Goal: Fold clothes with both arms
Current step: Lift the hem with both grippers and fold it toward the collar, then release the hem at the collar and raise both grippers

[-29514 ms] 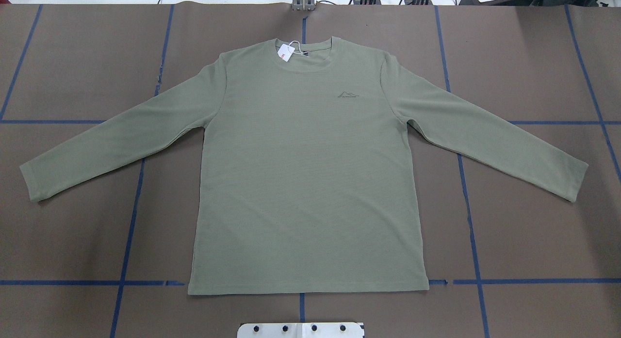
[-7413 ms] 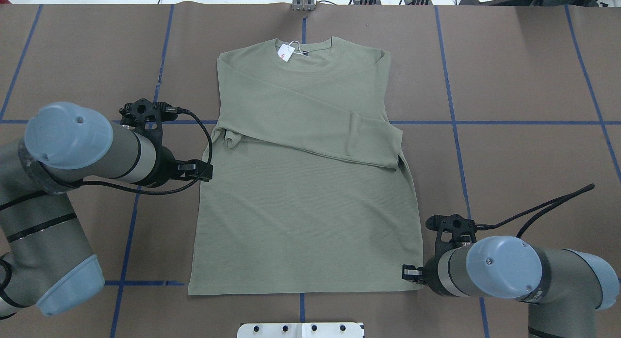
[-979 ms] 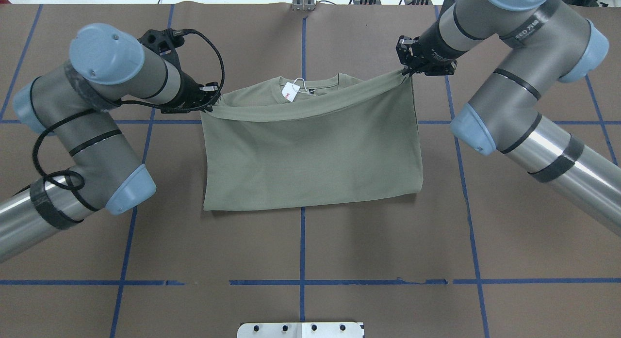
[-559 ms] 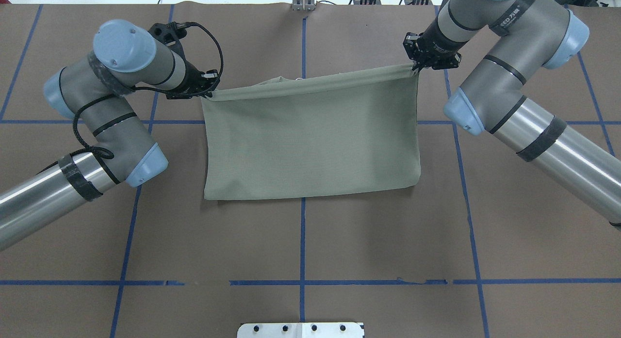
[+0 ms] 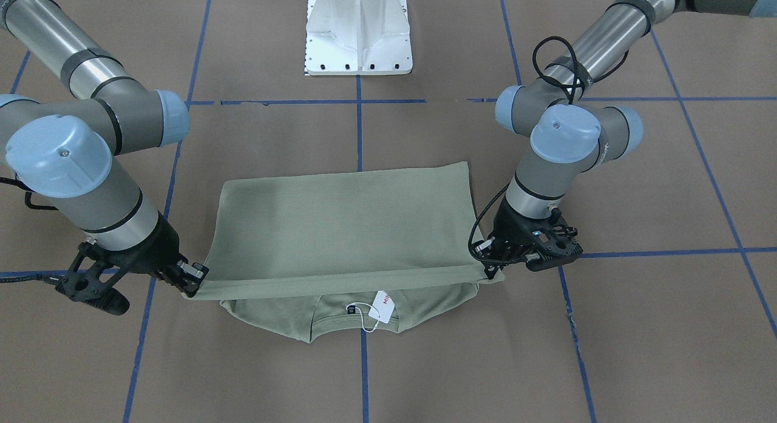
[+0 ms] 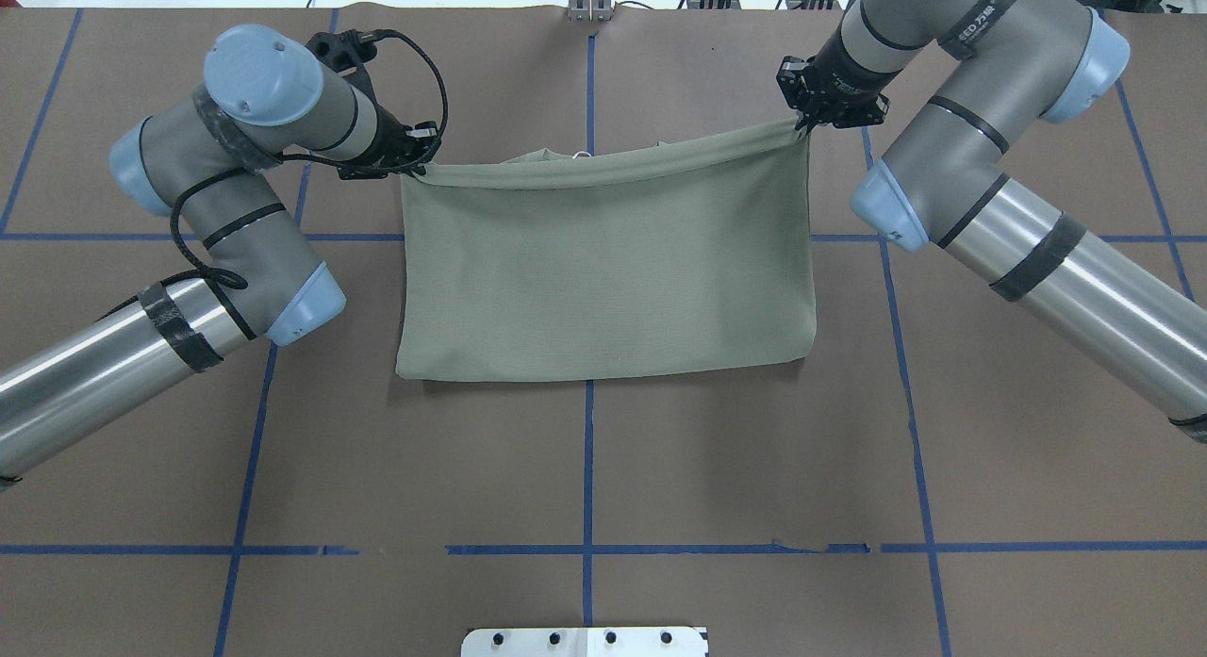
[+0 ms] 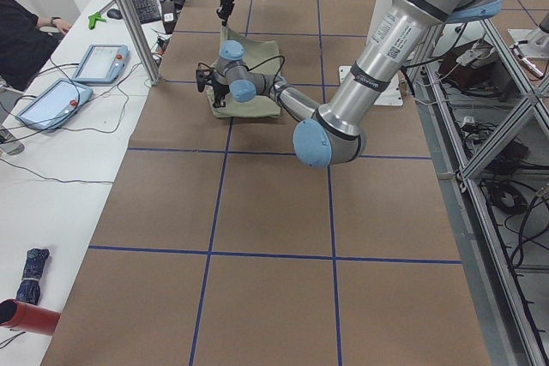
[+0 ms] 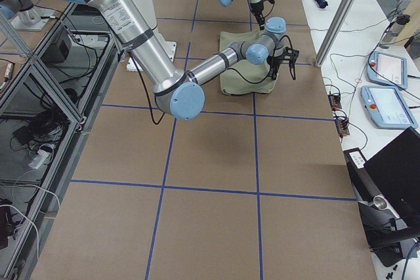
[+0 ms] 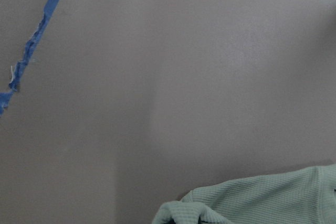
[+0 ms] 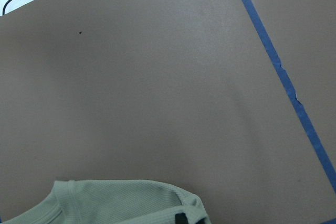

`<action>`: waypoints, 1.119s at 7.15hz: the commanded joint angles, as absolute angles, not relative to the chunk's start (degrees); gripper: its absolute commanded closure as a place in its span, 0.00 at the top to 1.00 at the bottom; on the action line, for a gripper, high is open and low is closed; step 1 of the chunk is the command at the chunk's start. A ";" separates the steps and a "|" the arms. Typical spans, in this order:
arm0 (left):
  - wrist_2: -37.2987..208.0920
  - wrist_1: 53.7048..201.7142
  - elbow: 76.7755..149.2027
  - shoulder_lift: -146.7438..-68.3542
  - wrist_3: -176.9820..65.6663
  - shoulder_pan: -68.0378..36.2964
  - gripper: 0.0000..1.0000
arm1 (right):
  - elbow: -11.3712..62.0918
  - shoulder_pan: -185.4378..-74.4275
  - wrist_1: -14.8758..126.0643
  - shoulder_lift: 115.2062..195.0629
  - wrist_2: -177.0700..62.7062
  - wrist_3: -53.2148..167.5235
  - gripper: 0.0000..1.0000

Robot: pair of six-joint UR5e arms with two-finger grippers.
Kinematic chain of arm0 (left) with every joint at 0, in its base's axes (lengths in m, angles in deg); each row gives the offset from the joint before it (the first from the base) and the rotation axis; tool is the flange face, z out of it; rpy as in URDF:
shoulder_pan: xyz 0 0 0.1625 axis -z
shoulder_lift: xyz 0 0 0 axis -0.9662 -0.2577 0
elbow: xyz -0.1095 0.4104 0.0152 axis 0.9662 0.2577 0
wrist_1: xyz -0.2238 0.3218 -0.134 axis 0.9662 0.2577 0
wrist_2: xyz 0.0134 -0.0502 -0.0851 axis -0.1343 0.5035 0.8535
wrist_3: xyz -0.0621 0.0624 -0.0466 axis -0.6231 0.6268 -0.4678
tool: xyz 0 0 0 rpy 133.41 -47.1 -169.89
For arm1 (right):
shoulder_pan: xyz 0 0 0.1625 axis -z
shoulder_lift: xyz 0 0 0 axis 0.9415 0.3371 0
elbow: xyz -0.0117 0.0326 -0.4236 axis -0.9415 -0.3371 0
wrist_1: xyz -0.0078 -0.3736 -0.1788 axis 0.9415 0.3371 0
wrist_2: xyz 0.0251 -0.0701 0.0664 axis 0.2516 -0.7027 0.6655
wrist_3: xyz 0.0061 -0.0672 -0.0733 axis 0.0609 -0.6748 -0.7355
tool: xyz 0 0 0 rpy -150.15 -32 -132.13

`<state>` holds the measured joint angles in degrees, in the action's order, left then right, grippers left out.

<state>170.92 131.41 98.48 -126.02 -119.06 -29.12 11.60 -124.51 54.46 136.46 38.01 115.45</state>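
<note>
The robot's left gripper should release the shirt's hem corner, now stretched in the air over the collar end, on the brown table (image 5: 495, 305) (image 9: 167, 165) just past the shirt's shoulder edge.
The sage-green shirt (image 6: 603, 261) lies folded in half across the table's middle, sleeves tucked inside. Its hem edge is stretched in the air between both grippers, over the collar end. My left gripper (image 6: 415, 164) is shut on the hem's left corner, and my right gripper (image 6: 803, 122) is shut on the right corner. From the front, the left gripper (image 5: 490, 266) and right gripper (image 5: 193, 283) hold the hem just above the round neck (image 5: 328, 326) and the white-and-red hang tag (image 5: 382, 306). Each wrist view shows only a bit of green knit (image 9: 262, 203) (image 10: 115, 203) over brown table.
Brown table covering (image 6: 603, 468) carries a grid of blue tape lines (image 6: 586, 468). The white base pedestal (image 5: 359, 31) stands at the robot's side. A person (image 7: 21, 32) and tablets (image 7: 99, 62) are at a white side bench beyond the far edge.
Both grippers have carried the hem farther from the robot, over the collar. The hang tag, visible from overhead a second ago, is now covered, and the near fold line has shifted away.
</note>
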 commanded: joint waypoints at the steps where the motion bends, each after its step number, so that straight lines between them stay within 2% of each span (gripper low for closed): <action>1: 170.83 131.49 96.20 -127.77 -119.06 -28.23 0.00 | 7.88 -124.53 51.48 134.81 37.83 115.45 0.00; 2: 170.83 131.49 95.94 -127.77 -118.89 -27.70 0.00 | 5.17 -124.44 47.62 134.81 37.57 115.54 0.00; 6: 170.83 131.49 94.80 -128.56 -118.89 -27.61 0.00 | 4.70 -124.53 46.70 134.81 37.57 115.45 0.00; 7: 170.91 131.49 94.71 -128.65 -118.80 -27.61 0.06 | 4.70 -124.53 46.61 134.81 37.57 115.54 0.00; 8: 170.57 131.58 94.44 -128.65 -117.84 -27.69 0.82 | 4.79 -124.44 46.09 134.81 37.40 115.36 0.54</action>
